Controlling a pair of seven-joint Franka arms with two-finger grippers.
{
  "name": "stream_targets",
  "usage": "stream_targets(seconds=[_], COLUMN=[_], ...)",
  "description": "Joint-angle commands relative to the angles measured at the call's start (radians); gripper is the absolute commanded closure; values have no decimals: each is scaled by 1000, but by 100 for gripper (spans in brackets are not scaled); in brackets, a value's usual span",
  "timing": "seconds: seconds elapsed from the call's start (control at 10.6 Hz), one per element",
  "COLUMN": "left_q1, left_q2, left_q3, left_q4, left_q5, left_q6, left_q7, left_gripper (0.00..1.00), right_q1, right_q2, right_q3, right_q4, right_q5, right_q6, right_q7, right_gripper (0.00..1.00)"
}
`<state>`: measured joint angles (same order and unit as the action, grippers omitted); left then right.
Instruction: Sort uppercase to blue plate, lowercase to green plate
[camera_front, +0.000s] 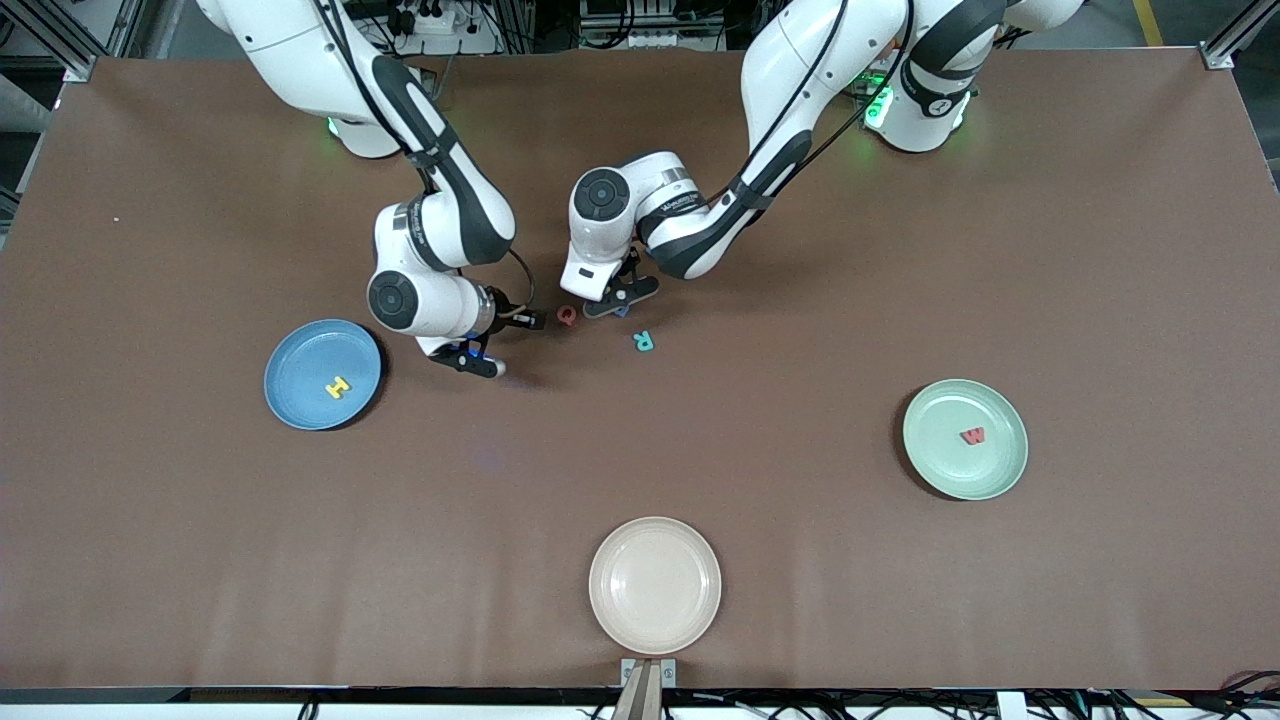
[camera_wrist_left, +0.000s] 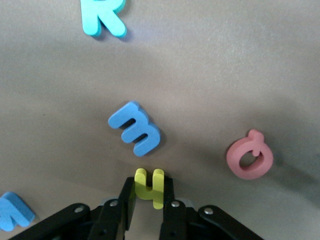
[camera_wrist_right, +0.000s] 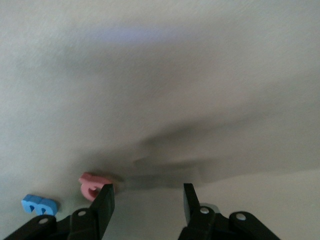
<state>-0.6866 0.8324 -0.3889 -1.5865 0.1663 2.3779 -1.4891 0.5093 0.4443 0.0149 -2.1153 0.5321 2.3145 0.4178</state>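
I need to let go of the yellow h with my left gripper in the green plate (camera_front: 950, 452), next to the red w, toward the cream plate.
My left gripper (camera_wrist_left: 148, 194) is shut on the small yellow h (camera_wrist_left: 148, 186), low over the letter cluster in mid-table (camera_front: 620, 298). Beside it lie the blue E shape (camera_wrist_left: 135, 128), the red Q (camera_wrist_left: 250, 156) and the teal R (camera_wrist_left: 102, 16); another blue letter (camera_wrist_left: 12, 211) shows at the view's edge. The front view shows the Q (camera_front: 567, 316) and the R (camera_front: 643, 341). My right gripper (camera_front: 470, 356) is open and empty (camera_wrist_right: 145, 202), between the blue plate (camera_front: 300, 350) and the Q (camera_wrist_right: 92, 184). The yellow H (camera_front: 338, 386) lies in the blue plate. The red w (camera_front: 972, 435) lies in the green plate (camera_front: 940, 470).
A cream plate (camera_front: 654, 585) sits at the table edge nearest the front camera, with nothing in it. The two arms' wrists are close together over mid-table. A blue letter (camera_wrist_right: 39, 204) lies near the Q in the right wrist view.
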Motion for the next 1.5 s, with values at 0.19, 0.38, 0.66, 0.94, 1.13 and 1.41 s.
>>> stream_targets(seconds=[0.19, 0.38, 0.66, 0.94, 1.13, 1.41], left_q1=[74, 126, 258, 407, 501, 655], left_q2=[-123, -174, -219, -223, -230, -216], left_q3=[4, 2, -2, -4, -4, -1], left_q4=[-6, -6, -6, -3, -3, -6], left_q5=[27, 25, 13, 13, 12, 18], left_q6=[-136, -210, -281, -313, -313, -315], left_q7=[15, 64, 241, 458, 609, 821], left_gripper=[100, 100, 100, 100, 100, 100], right_q1=[3, 15, 32, 31, 31, 32], right_q2=[-4, -7, -25, -30, -27, -21], right_q3=[13, 52, 111, 145, 164, 169], right_q4=[-15, -17, -25, -20, -25, -51], right_q5=[8, 6, -207, -426, -426, -439], right_q6=[26, 46, 108, 124, 183, 265], right_q7=[15, 30, 282, 469, 524, 533], right_gripper=[35, 36, 36, 37, 38, 38])
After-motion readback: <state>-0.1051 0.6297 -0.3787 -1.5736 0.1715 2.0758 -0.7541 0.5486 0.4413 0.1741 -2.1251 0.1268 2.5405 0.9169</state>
